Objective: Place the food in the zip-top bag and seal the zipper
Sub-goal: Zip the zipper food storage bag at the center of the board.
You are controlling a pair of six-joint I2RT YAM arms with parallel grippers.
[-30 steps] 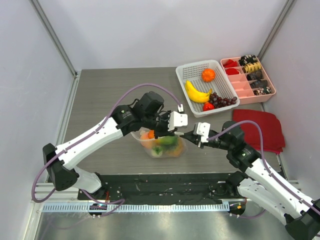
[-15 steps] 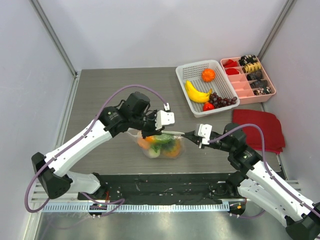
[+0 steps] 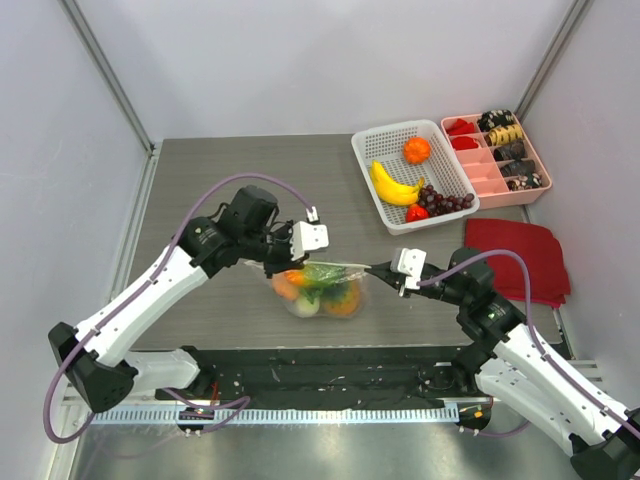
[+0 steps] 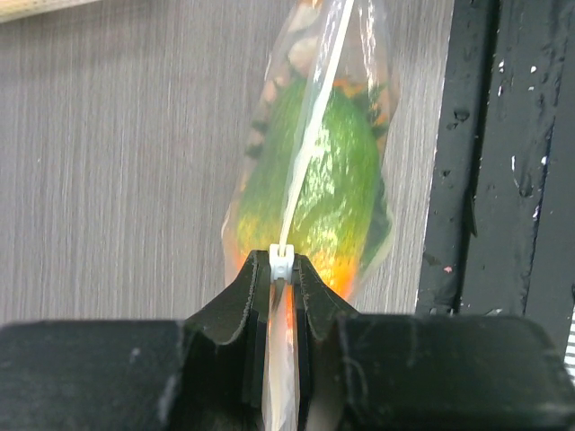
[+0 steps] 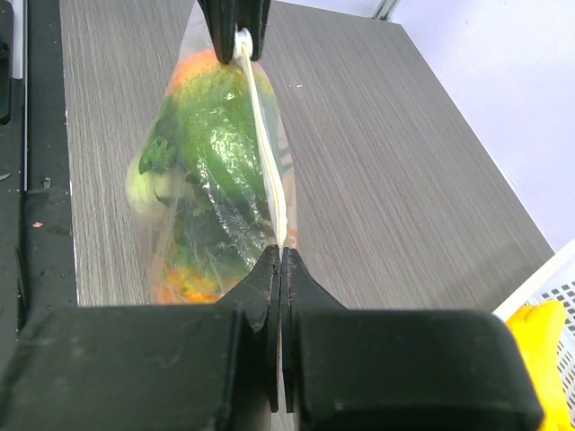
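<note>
My left gripper will release its hold on the small white slider at the zipper's end (image 3: 256,255) that is farthest away from my right gripper.
The clear zip-top bag (image 3: 318,292) hangs between both grippers above the table, with the food (image 3: 312,288) inside: orange and green-yellow toy pieces. In the left wrist view the bag (image 4: 310,193) hangs ahead of my left gripper (image 4: 282,262), which is shut on the white slider of the zipper (image 4: 305,162). My left gripper (image 3: 272,265) is partway along the zipper, short of the bag's left end. My right gripper (image 3: 372,268) is shut on the bag's right end; in the right wrist view it (image 5: 280,251) pinches the zipper strip (image 5: 271,171).
A white mesh basket (image 3: 372,150) at the back right holds a banana (image 3: 394,187), an orange fruit (image 3: 417,150) and grapes (image 3: 443,201). A pink compartment tray (image 3: 482,172) stands beside it. A red cloth (image 3: 520,258) lies near the right arm. A black mat (image 3: 330,370) lines the near edge.
My left gripper has slid left along the zipper, from near the bag's right end to partway along, still short of its left end. The right gripper has held its end nearly still.
</note>
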